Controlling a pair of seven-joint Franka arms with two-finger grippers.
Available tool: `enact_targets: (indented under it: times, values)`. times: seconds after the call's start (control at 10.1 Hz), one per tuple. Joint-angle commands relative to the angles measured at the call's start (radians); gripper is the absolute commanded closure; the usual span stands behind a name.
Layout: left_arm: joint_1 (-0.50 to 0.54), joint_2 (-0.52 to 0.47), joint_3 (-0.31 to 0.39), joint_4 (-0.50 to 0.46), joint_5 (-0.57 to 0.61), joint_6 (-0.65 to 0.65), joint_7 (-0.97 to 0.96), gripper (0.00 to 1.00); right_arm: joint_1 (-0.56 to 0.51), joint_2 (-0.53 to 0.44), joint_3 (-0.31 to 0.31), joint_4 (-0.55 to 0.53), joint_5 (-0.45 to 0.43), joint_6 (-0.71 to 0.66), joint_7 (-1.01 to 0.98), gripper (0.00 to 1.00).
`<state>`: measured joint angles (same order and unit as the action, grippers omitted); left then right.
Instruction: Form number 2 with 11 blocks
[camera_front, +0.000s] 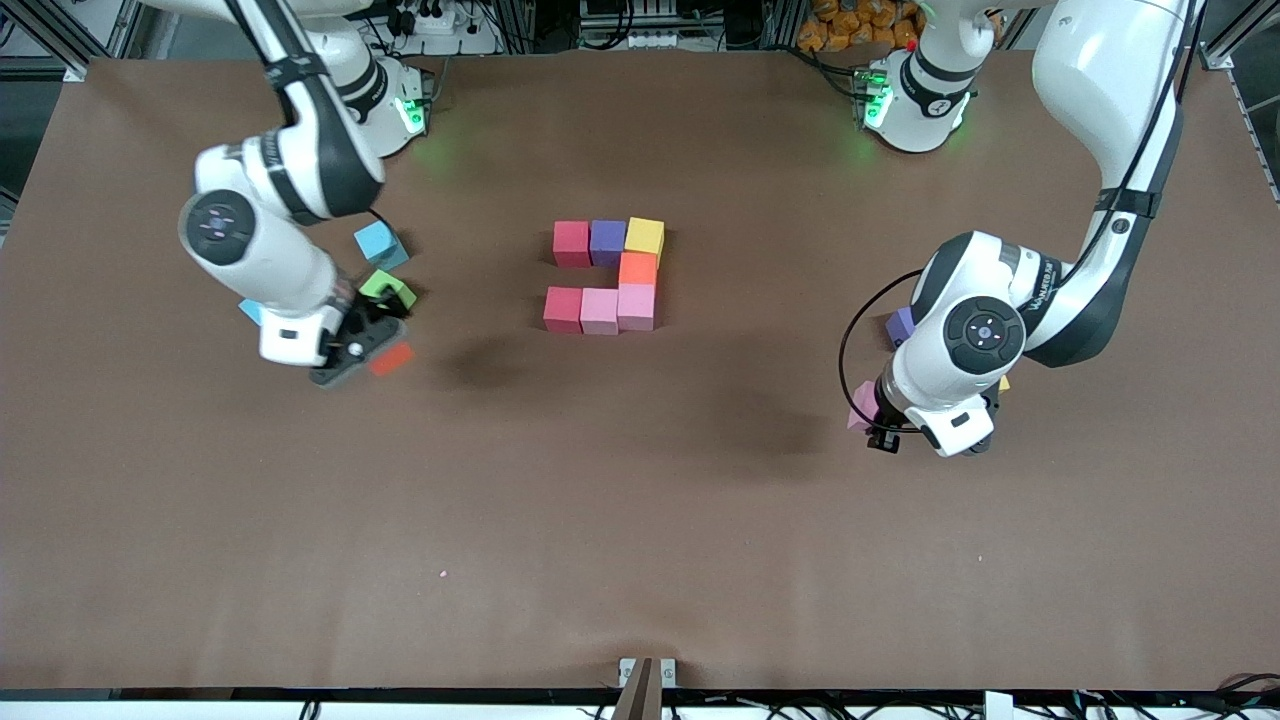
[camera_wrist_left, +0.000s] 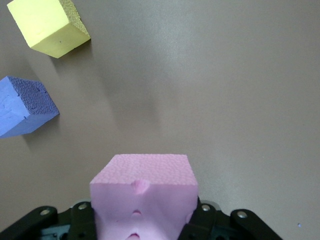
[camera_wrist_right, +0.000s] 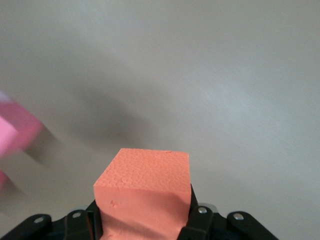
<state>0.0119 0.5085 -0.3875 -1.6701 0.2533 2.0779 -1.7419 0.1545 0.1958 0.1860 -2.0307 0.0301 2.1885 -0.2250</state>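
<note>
The orange block in my right gripper should be let go against the camera side of the nearest row's red block (camera_front: 560, 348).
Seven blocks lie joined at mid-table: a red (camera_front: 571, 243), purple (camera_front: 607, 242) and yellow block (camera_front: 645, 237) in a row. An orange block (camera_front: 638, 268) is nearer the camera under the yellow one. A pink (camera_front: 636, 305), pink (camera_front: 599, 310) and red block (camera_front: 563, 308) form the nearest row. My right gripper (camera_front: 382, 352) is shut on an orange block (camera_front: 391, 358) (camera_wrist_right: 145, 192), over the table beside a green block (camera_front: 387, 289). My left gripper (camera_front: 868, 415) is shut on a pink block (camera_front: 860, 410) (camera_wrist_left: 144, 192) over the table at the left arm's end.
Two light-blue cubes (camera_front: 380, 245) (camera_front: 250, 311) lie by the right arm. A violet-blue block (camera_front: 900, 326) (camera_wrist_left: 25, 107) and a yellow block (camera_front: 1003, 383) (camera_wrist_left: 50, 25) lie by the left arm, mostly hidden under it in the front view. The right wrist view shows a blurred pink block (camera_wrist_right: 15, 132).
</note>
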Motion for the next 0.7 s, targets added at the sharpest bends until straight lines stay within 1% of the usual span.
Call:
enact_targets:
  times: [0.0, 0.2, 0.3, 0.6]
  values:
    - [0.002, 0.002, -0.002, 0.012, -0.023, -0.007, 0.013, 0.97, 0.138, 0.173, -0.014, 0.162, 0.051, 0.016, 0.280, 0.80]
    - [0.003, 0.005, -0.002, 0.013, -0.023, -0.007, 0.016, 0.97, 0.229, 0.276, -0.014, 0.198, 0.051, 0.127, 0.560, 0.80]
    - [0.003, 0.005, -0.002, 0.013, -0.023, -0.007, 0.018, 0.97, 0.253, 0.301, -0.014, 0.195, 0.051, 0.178, 0.646, 0.80]
    - [0.003, 0.008, -0.002, 0.012, -0.023, -0.007, 0.021, 0.97, 0.261, 0.307, -0.014, 0.167, 0.054, 0.188, 0.740, 0.80]
